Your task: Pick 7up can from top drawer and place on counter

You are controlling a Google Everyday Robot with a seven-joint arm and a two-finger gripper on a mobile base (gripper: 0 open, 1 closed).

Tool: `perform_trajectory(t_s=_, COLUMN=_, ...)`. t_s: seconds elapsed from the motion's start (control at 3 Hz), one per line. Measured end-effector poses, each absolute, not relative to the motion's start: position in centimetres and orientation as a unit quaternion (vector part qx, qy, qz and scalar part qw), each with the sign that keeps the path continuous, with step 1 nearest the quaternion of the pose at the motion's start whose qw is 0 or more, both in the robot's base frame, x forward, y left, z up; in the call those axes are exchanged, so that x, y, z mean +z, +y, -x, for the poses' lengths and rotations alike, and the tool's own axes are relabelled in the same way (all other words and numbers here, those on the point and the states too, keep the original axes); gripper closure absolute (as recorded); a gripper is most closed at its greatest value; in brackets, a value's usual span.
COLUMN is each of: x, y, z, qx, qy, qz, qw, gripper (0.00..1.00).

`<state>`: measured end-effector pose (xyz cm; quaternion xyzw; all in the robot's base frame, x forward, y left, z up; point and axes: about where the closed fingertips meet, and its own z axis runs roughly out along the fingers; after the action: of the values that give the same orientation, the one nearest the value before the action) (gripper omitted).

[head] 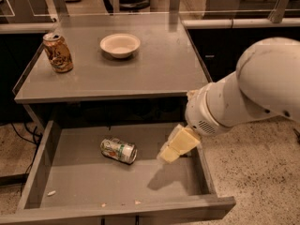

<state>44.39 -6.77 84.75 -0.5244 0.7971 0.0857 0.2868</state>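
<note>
I need to next close on the 7up can's near end [126,153], toward the drawer's middle.
The 7up can [118,150] lies on its side in the open top drawer [84,184], left of centre. It is silvery-white with green print. My gripper [174,146] hangs over the right part of the drawer, to the right of the can and apart from it. Its pale fingers point down and left. The white arm reaches in from the right. The grey counter [154,69] lies above the drawer.
An orange-gold can [57,52] stands at the counter's left edge. A white bowl [120,45] sits at the counter's back middle. A few pale crumbs [51,193] lie near the drawer's front. Dark cabinets stand behind and to the right. The floor is speckled.
</note>
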Motion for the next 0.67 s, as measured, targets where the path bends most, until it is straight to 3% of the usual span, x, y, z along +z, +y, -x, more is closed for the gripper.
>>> perform_trajectory(t_s=0.67, x=79.1, y=-1.9, z=-45.7, qx=0.116, qy=0.787, qz=0.509, qw=0.329, gripper=0.0)
